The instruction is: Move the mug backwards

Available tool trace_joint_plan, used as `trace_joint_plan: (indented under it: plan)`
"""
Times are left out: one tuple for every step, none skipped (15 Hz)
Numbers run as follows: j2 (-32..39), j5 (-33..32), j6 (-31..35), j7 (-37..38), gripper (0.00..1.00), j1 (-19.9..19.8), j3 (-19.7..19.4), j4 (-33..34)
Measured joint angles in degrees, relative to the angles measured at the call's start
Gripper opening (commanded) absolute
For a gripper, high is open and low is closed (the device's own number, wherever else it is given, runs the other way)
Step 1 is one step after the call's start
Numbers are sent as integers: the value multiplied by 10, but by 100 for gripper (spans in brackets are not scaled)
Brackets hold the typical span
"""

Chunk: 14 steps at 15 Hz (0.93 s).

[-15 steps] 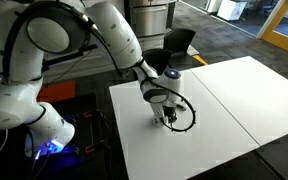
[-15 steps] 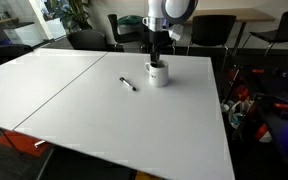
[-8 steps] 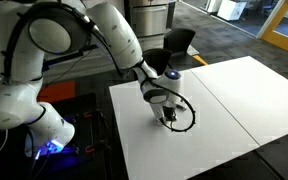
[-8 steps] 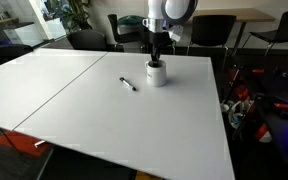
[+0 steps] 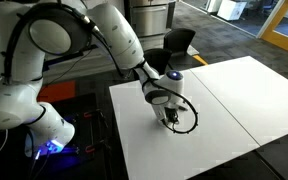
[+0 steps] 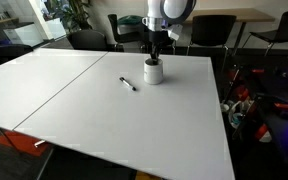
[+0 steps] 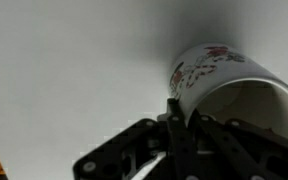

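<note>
Next, I release the mug on the bare white table [image 5: 201,130] between the pen and the long tabletop seam.
The mug [image 6: 154,73] is small and off-white and stands on the white table [image 6: 94,110] near its far edge. In the wrist view the mug [image 7: 234,75] shows a red floral print and a light inside. My gripper [image 6: 155,60] comes down from above, shut on the mug's rim, with one finger inside and one outside. The fingers [image 7: 176,118] pinch the near wall of the mug in the wrist view. In an exterior view the gripper [image 5: 168,116] hides most of the mug.
A thin black pen [image 6: 129,84] lies on the table a little to the side of the mug. Black chairs [image 6: 209,32] stand just behind the far edge. A black cable [image 5: 189,112] loops from the wrist over the table top.
The jaws have closed onto the mug's rim. The mug has shifted slightly toward the far edge of the table with the gripper.
</note>
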Motion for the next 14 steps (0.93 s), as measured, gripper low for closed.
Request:
trace_joint_plan:
  plan:
    - [1,0,-2,0,2,-2,-2,5]
    - [2,0,-5,0,2,-6,-2,12]
    - [3,1,-11,0,2,-10,-2,20]
    - [3,1,-20,0,2,-15,-2,29]
    - [3,2,-30,0,2,-20,-2,40]
    - [4,4,-43,0,2,-25,-2,51]
    - [6,6,-57,0,2,-30,-2,65]
    - [8,8,-71,0,2,-35,-2,79]
    - [12,11,-85,0,2,-39,-2,95]
    - [17,14,-99,0,2,-44,-2,111]
    - [23,18,-113,0,2,-47,-2,128]
    - [30,22,-125,1,2,-50,-2,147]
    - [37,24,-136,3,2,-52,-3,165]
    - [46,25,-144,5,2,-53,-5,182]
